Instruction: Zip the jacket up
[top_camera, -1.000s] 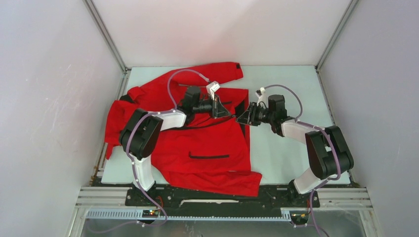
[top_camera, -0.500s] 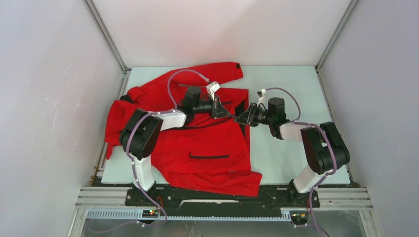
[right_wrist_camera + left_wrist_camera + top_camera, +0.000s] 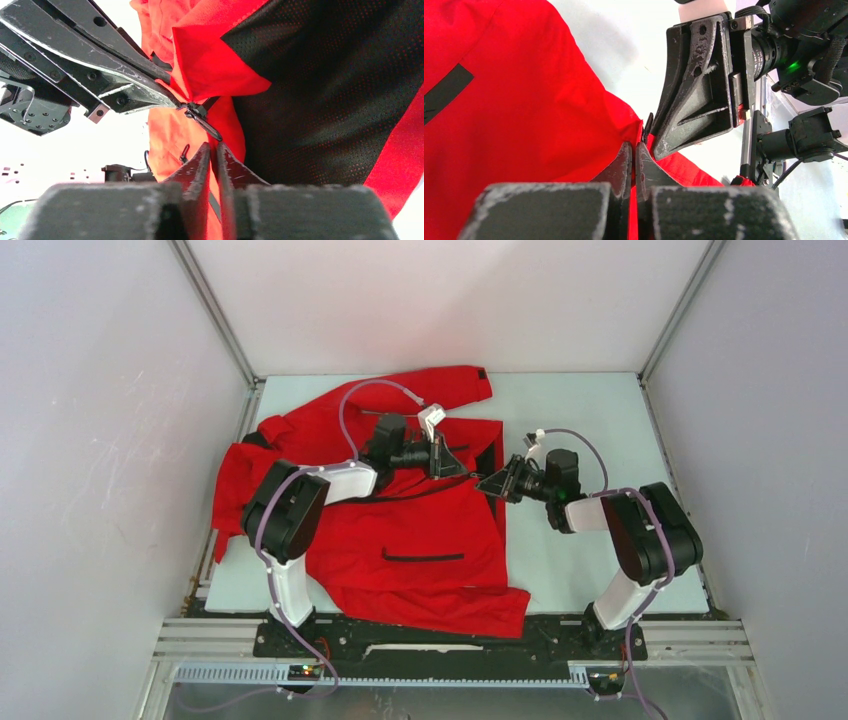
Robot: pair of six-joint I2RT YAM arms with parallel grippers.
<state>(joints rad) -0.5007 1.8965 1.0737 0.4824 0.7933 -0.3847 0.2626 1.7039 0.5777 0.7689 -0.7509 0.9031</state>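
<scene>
I am pinching red edge fabric beside the black slider with my left gripper, so next I open it, turn it and close it on the slider [image 3: 196,112] while my right gripper holds the jacket's fold.
The red jacket [image 3: 400,530] lies spread over the left half of the table, front up, with a black pocket zip [image 3: 423,557] showing. My left gripper [image 3: 465,472] is shut on the jacket's red edge fabric [image 3: 589,125] beside the front zipper's end. My right gripper [image 3: 482,483] faces it from the right and is shut on the jacket's fold beside the black zipper slider [image 3: 202,119]. The black mesh lining [image 3: 325,90] is turned out beside it. The slider also shows in the left wrist view [image 3: 647,131] between the two grippers' tips.
The pale table [image 3: 585,410] is bare to the right of the jacket. White enclosure walls [image 3: 120,440] stand close on the left, back and right. A sleeve [image 3: 440,385] reaches to the back edge. The two grippers are nearly tip to tip.
The right arm's forearm and wrist have turned a little. Its gripper tip stays at the jacket's edge. The left arm and the jacket have not visibly moved.
</scene>
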